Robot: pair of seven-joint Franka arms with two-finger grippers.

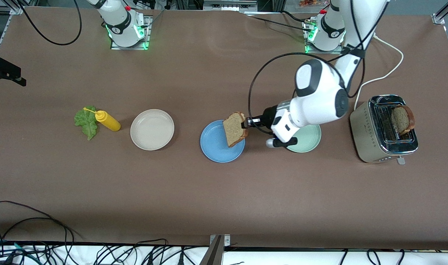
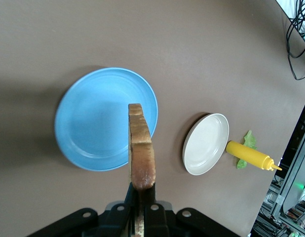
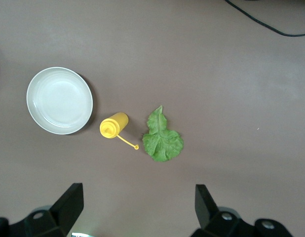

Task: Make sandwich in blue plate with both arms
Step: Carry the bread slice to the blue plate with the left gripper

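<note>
My left gripper needs to let go of the toasted bread slice, flat on the bare middle of the blue plate [image 1: 224, 141] [image 2: 107, 120].
A brown toasted bread slice [image 1: 234, 129] hangs edge-up over the blue plate [image 1: 216, 147], at the rim toward the left arm's end. My left gripper [image 1: 246, 123] is shut on that slice's edge. In the left wrist view the slice [image 2: 140, 153] stands between the fingers of the gripper [image 2: 141, 190], with the bare blue plate [image 2: 93, 118] below it. A second slice [image 1: 402, 119] sticks out of the toaster [image 1: 382, 129]. The lettuce leaf [image 1: 86, 121] lies flat on the table. My right gripper [image 3: 139, 197] is open and empty, high over the lettuce [image 3: 162, 138].
A yellow squeeze bottle [image 1: 108, 120] lies beside the lettuce. A beige plate [image 1: 152, 129] sits between the bottle and the blue plate. A pale green plate [image 1: 308, 141] lies partly under the left arm. Cables run along the table edge nearest the front camera.
</note>
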